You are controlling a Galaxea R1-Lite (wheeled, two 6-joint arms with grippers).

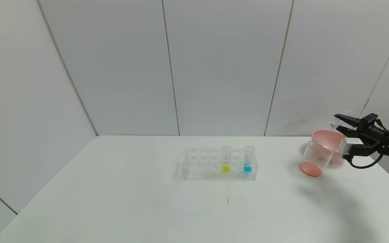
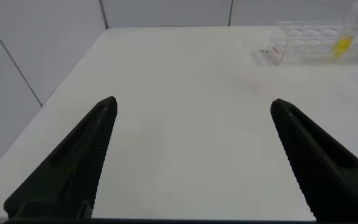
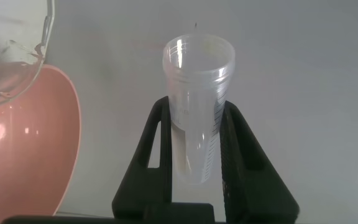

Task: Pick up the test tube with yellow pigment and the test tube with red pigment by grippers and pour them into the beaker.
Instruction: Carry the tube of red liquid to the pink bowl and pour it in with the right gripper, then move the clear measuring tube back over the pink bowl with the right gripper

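Note:
Next, I open my right gripper and release the empty clear test tube inside the pink bowl (image 1: 335, 146) (image 3: 14, 152) that is behind the beaker.
The test tube with yellow pigment (image 1: 226, 158) stands upright in a clear rack (image 1: 201, 164) at mid-table, also in the left wrist view (image 2: 344, 36). My right gripper (image 1: 341, 121) is at the far right, above the pink bowl and just behind the beaker (image 1: 316, 158). It is shut on a clear test tube (image 3: 199, 62) that looks empty, with only a faint tint inside; the gripper (image 3: 196, 106) holds it by the middle. Red-orange liquid lies in the bottom of the beaker, whose rim shows in the right wrist view (image 3: 17, 43). My left gripper (image 2: 193, 102) is open and empty over bare table, out of the head view.
A tube of blue liquid (image 1: 248, 159) stands in the rack to the right of the yellow one. A pink bowl (image 1: 331, 140) sits right behind the beaker, also in the right wrist view (image 3: 30, 149). Walls close off the back; the table's right edge is near my right arm.

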